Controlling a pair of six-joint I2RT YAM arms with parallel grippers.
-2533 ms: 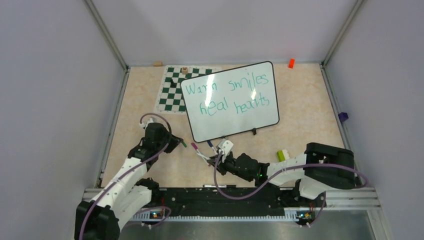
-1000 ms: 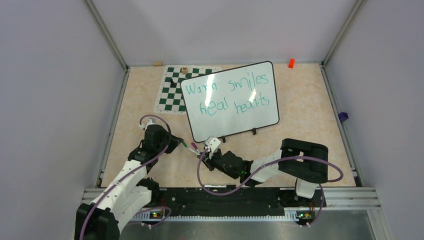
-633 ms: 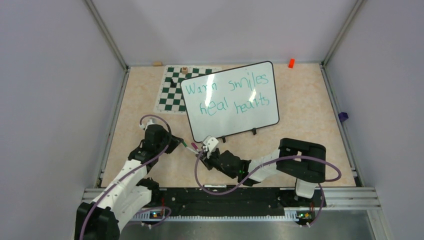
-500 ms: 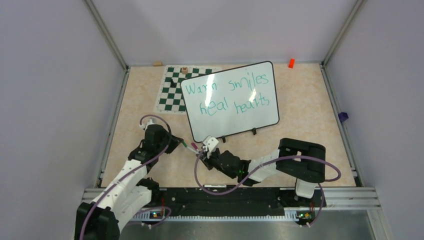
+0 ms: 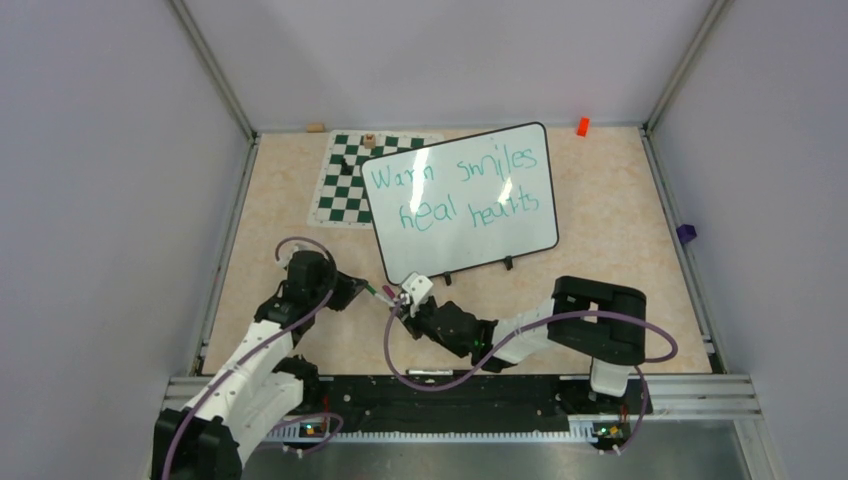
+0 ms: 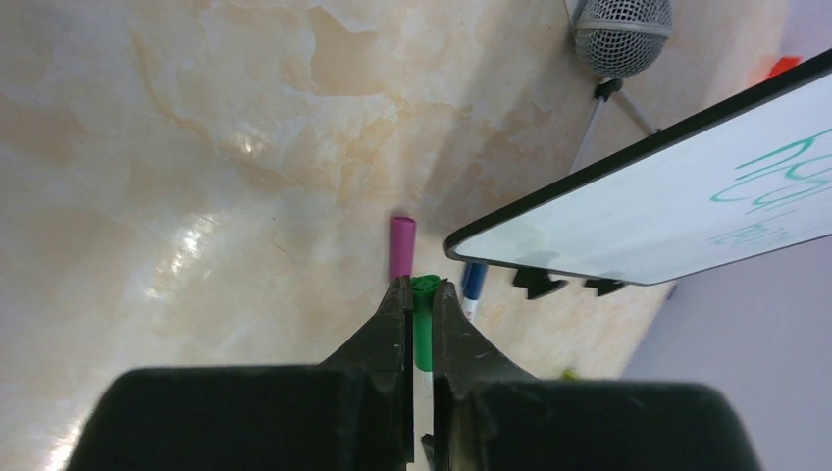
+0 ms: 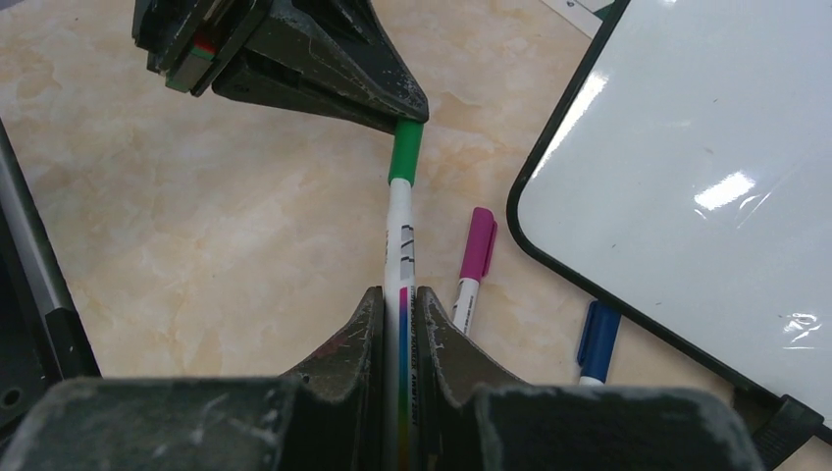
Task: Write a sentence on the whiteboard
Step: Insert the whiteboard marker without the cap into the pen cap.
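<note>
My right gripper should set the green-capped marker down on the table (image 5: 486, 315) in front of the black clips of the whiteboard.
The whiteboard (image 5: 470, 200) lies tilted at the table's middle, with the teal sentence (image 5: 460, 188) "Warm smiles heal hearts" in two lines. My left gripper (image 5: 357, 285) is shut on the green cap (image 6: 424, 324) of a white marker. My right gripper (image 5: 398, 304) is shut on that marker's white barrel (image 7: 399, 250). The cap (image 7: 404, 152) sits on the marker between the two grippers, just in front of the board's near left corner (image 7: 525, 211). The board also shows in the left wrist view (image 6: 667, 211).
A pink-capped marker (image 7: 474, 263) and a blue-capped marker (image 7: 595, 343) lie on the table by the board's near edge. A green-and-white chess mat (image 5: 350, 180) with pieces lies behind the board. An orange block (image 5: 582, 126), a purple block (image 5: 685, 234) and a microphone (image 6: 621, 34) stand around.
My right arm has swung left, bringing the marker to my left gripper. The gap between cap and marker has closed; the cap now sits on the marker.
</note>
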